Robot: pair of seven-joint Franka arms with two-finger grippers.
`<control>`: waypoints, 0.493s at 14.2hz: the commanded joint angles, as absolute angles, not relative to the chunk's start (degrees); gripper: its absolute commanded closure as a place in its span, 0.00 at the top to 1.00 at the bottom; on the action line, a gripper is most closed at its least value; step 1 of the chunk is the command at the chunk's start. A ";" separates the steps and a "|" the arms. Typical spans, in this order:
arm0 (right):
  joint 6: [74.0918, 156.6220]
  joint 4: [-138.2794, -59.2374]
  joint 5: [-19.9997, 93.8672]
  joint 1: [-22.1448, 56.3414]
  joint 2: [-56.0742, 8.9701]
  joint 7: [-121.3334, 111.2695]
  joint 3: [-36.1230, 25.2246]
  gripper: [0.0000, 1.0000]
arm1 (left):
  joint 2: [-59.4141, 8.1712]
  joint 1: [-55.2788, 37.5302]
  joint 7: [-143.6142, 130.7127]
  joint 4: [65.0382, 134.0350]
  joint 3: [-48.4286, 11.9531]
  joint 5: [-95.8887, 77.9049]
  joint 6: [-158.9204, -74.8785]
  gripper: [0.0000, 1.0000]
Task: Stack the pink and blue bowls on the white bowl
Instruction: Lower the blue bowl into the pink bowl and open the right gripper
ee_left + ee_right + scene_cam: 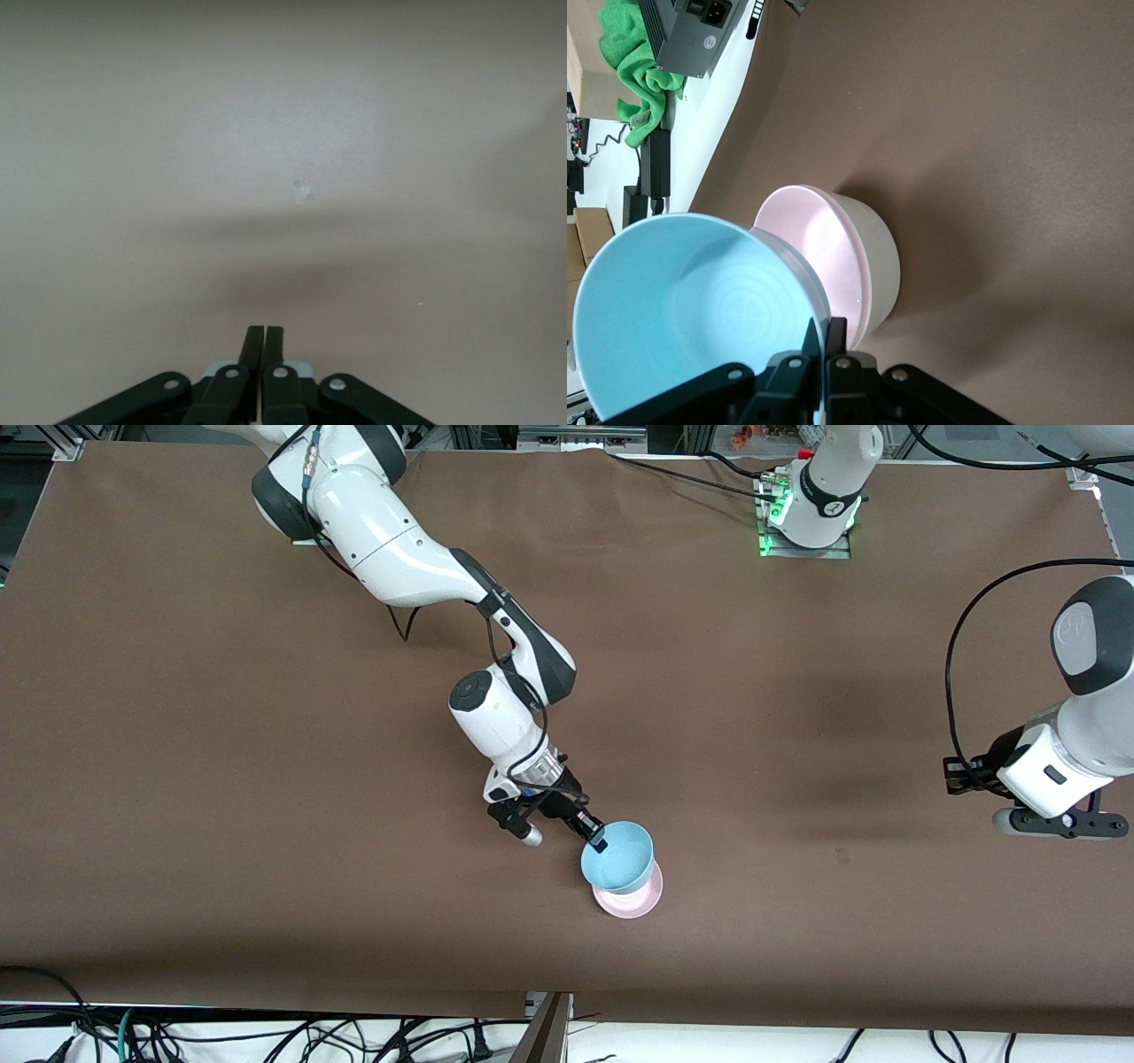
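The pink bowl sits nested in the white bowl. Next, my right gripper lets go of the light blue bowl inside the pink bowl (628,884) (814,266).
The light blue bowl (619,856) is pinched at its rim by my right gripper (599,840), which holds it tilted just above the pink bowl (631,902). In the right wrist view the blue bowl (691,310) is close to the lens, the pink bowl (819,252) sits nested in the white bowl (877,257), and my right gripper (829,332) is shut on the blue rim. The white bowl is hidden under the pink one in the front view. My left gripper (264,335) is shut and empty, waiting above the table at the left arm's end (1054,822).
The brown table cover (797,797) is bare around the stack. Cables and the table's edge (354,1014) run along the side nearest the front camera. A grey power unit (700,35) and a green cloth (633,57) lie off the table.
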State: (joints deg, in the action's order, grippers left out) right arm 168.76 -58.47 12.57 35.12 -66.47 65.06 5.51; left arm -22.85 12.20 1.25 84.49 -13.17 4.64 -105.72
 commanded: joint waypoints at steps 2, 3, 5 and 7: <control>170.24 -54.24 12.74 35.86 -69.78 64.60 4.04 0.00 | -20.92 12.48 1.76 86.57 -13.18 3.69 -106.79 0.14; 170.33 -53.10 12.74 35.86 -70.57 64.08 4.04 0.00 | -20.92 12.48 1.76 86.57 -13.18 3.69 -106.79 0.16; 171.29 -51.86 12.66 35.77 -71.89 62.67 4.04 0.00 | -20.92 12.48 1.84 86.57 -13.27 3.69 -106.79 0.21; 171.39 -51.86 12.66 35.86 -71.98 62.58 4.04 0.00 | -20.92 12.48 1.85 86.66 -13.18 3.69 -106.79 0.24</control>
